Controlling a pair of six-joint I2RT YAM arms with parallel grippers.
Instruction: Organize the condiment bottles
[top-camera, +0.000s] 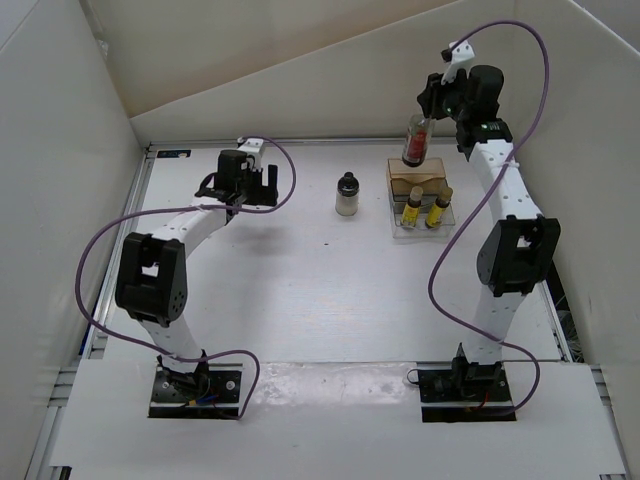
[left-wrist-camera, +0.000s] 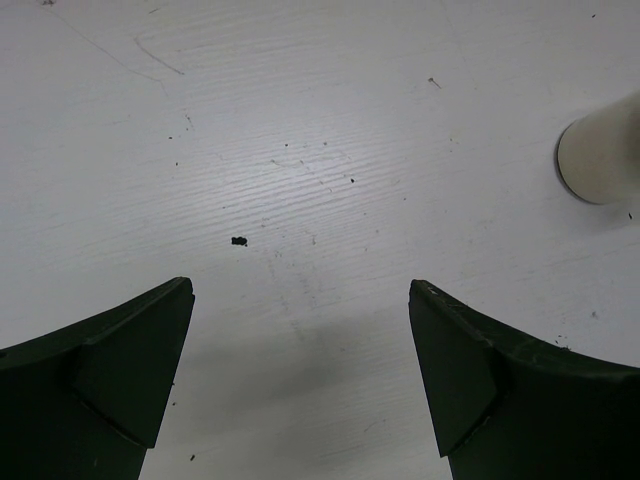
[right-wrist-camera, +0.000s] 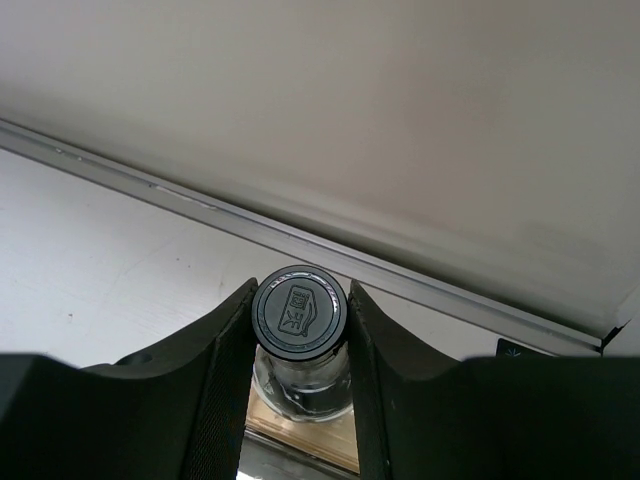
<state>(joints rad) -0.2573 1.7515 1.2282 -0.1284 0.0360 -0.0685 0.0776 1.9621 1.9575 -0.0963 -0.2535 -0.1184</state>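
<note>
The robot's right gripper should release the dark-red bottle on the rack's tan top, at the end (top-camera: 400, 186) (right-wrist-camera: 290, 417) closest to the whitish jar.
My right gripper (top-camera: 432, 112) is shut on the black cap (right-wrist-camera: 299, 310) of the tall dark-red bottle (top-camera: 416, 142) and holds it over the back of the clear-and-tan rack (top-camera: 419, 185). In the right wrist view the bottle's glass body (right-wrist-camera: 300, 385) hangs above the rack's tan top. Two small yellow bottles (top-camera: 424, 209) stand in the rack's front row. The squat whitish jar (top-camera: 347, 194) stands on the table left of the rack; its edge shows in the left wrist view (left-wrist-camera: 600, 150). My left gripper (top-camera: 237, 200) is open and empty over bare table (left-wrist-camera: 300, 290).
White walls enclose the table at the back and sides. A metal rail (right-wrist-camera: 200, 205) runs along the table's back edge just beyond the rack. Purple cables loop from both arms.
</note>
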